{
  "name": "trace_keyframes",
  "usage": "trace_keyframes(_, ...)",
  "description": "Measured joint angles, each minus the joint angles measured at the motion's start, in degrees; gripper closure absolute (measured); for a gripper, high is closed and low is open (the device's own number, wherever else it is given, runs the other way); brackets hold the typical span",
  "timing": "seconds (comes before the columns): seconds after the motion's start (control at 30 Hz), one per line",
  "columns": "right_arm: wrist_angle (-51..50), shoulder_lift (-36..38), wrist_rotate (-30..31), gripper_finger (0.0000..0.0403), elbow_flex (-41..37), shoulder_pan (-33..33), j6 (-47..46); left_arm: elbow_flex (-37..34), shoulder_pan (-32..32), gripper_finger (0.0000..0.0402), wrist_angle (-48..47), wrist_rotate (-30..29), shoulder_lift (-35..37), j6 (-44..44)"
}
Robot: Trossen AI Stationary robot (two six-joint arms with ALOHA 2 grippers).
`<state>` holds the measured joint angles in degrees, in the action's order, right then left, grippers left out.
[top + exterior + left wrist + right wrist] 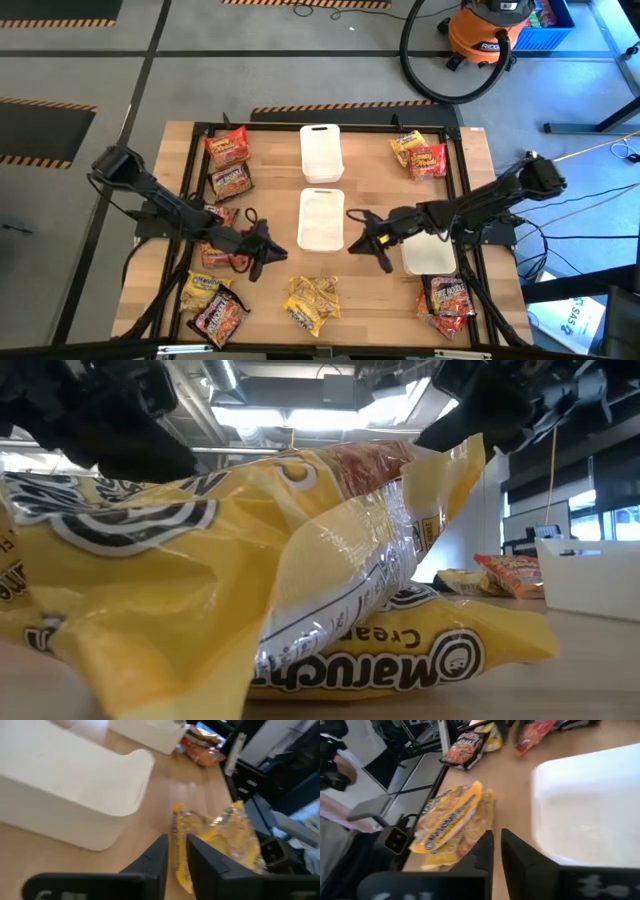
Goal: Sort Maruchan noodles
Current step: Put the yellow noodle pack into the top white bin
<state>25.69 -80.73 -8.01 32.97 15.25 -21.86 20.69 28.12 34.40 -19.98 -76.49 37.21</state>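
Note:
Next, I grab the packet's end [294,304] facing my left arm with my left gripper, on the upper yellow packet at the table's near edge.
Maruchan noodle packets lie scattered on the wooden table. Two yellow ones [312,300] are stacked at the near edge's middle, the upper lying on the lower [330,560]. My left gripper [270,250] hovers left of the middle white tray [321,218], its fingers a narrow gap apart [176,842] and pointing toward the yellow packets [225,835]. My right gripper [357,243] hovers right of that tray with its fingers almost together [497,835]; the yellow packets [452,822] lie beyond them. Neither holds anything.
Other white trays [428,252] stand at the far middle [320,152] and under my right arm. Red and dark packets lie far left [228,162], under my left arm [215,255], near left [213,305], far right [420,155] and near right [447,297].

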Motion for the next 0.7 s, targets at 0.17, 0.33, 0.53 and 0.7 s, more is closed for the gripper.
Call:
trace_keyframes(0.17, 0.01, -2.25, 5.08, 0.0347, 1.49, 5.25, -2.01, 0.0, 0.74, 0.0271, 2.93, 2.45, -3.76, 3.25)
trace_keyframes(0.33, 0.1, -3.77, 13.55, 0.0303, 1.75, 10.59, -5.48, 0.2, 2.03, 0.0236, 6.48, 4.08, -7.8, 8.56)
trace_keyframes(0.53, 1.9, -5.91, 17.54, 0.023, 1.77, 14.46, -8.59, 5.3, 5.66, 0.0233, 6.4, 3.03, -12.65, 9.69)
trace_keyframes(0.7, 4.51, -7.53, 17.59, 0.0185, 1.77, 14.99, -9.4, 11.45, 6.91, 0.0233, 6.42, 2.5, -15.32, 3.06)
